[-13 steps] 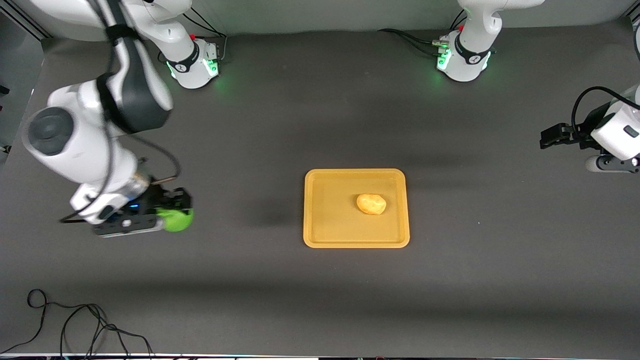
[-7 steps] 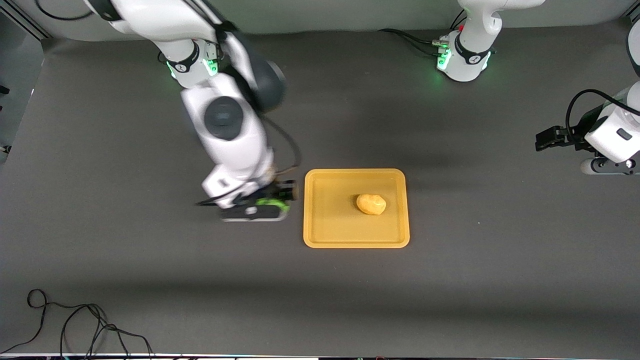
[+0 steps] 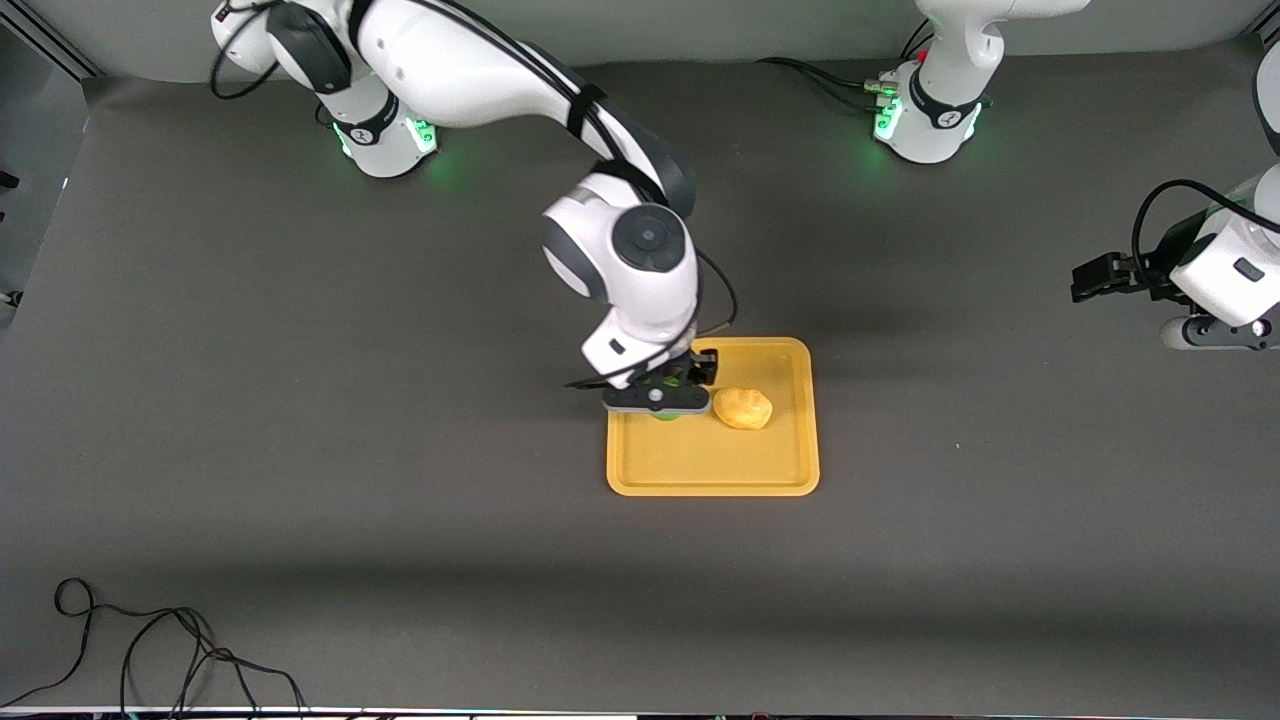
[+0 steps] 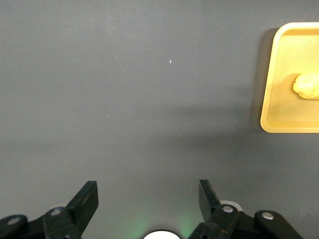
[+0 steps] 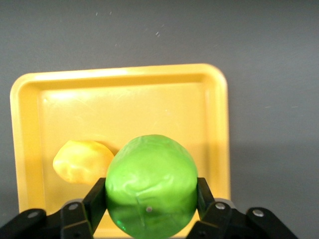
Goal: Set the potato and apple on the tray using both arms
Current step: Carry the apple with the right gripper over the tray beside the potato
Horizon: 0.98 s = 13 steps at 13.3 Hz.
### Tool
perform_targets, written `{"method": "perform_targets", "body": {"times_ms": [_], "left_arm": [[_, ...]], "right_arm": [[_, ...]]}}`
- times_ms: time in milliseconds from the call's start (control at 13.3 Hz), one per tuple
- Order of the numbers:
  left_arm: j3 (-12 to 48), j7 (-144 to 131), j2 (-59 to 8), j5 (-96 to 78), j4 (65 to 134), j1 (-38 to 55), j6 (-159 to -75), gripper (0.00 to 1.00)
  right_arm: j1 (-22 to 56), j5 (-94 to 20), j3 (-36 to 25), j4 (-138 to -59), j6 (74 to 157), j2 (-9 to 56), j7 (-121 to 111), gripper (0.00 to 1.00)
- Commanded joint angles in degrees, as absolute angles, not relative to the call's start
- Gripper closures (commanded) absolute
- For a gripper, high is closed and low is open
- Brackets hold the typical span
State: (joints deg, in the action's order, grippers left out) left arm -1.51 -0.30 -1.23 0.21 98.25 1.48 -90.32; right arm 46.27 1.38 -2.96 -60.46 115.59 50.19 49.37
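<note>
The robot's right gripper needs to release the green apple on the tray (image 3: 662,416) (image 5: 168,160), between the potato and the short rim of the tray. The apple is now held over the tray.
The orange-yellow tray (image 3: 700,470) lies mid-table, and the yellow-orange potato (image 3: 743,408) sits on it. My right gripper (image 3: 662,398) is over the tray, beside the potato on the right arm's side, shut on the green apple (image 5: 151,184); only a green sliver (image 3: 664,415) shows under it in the front view. In the right wrist view the tray (image 5: 129,99) and potato (image 5: 82,162) lie below the held apple. My left gripper (image 4: 147,201) is open and empty, waiting at the left arm's end of the table (image 3: 1100,275). Its view shows the tray's edge (image 4: 271,99) and the potato (image 4: 308,85).
A black cable (image 3: 150,650) lies coiled on the table near the front camera at the right arm's end. The two green-lit arm bases (image 3: 385,130) (image 3: 925,120) stand along the table's edge farthest from the front camera.
My right arm has swung with the apple from the right arm's end of the table to over the tray, beside the potato. The left arm has barely moved.
</note>
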Motion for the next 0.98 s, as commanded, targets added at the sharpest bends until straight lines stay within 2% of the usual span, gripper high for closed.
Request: {"method": "perform_targets", "body": {"times_ms": [0, 905], "left_arm": [[-2.11, -1.41, -0.35, 0.88, 98.96, 2.20, -90.70, 0.09], [-2.02, -1.41, -0.35, 0.88, 98.96, 2.20, -90.88, 0.10]], "right_arm": [[46.58, 2.02, -3.43, -57.04, 118.21, 55.18, 51.07, 0.51], [45.79, 2.02, -3.52, -58.27, 118.92, 58.71, 50.71, 0.50]]}}
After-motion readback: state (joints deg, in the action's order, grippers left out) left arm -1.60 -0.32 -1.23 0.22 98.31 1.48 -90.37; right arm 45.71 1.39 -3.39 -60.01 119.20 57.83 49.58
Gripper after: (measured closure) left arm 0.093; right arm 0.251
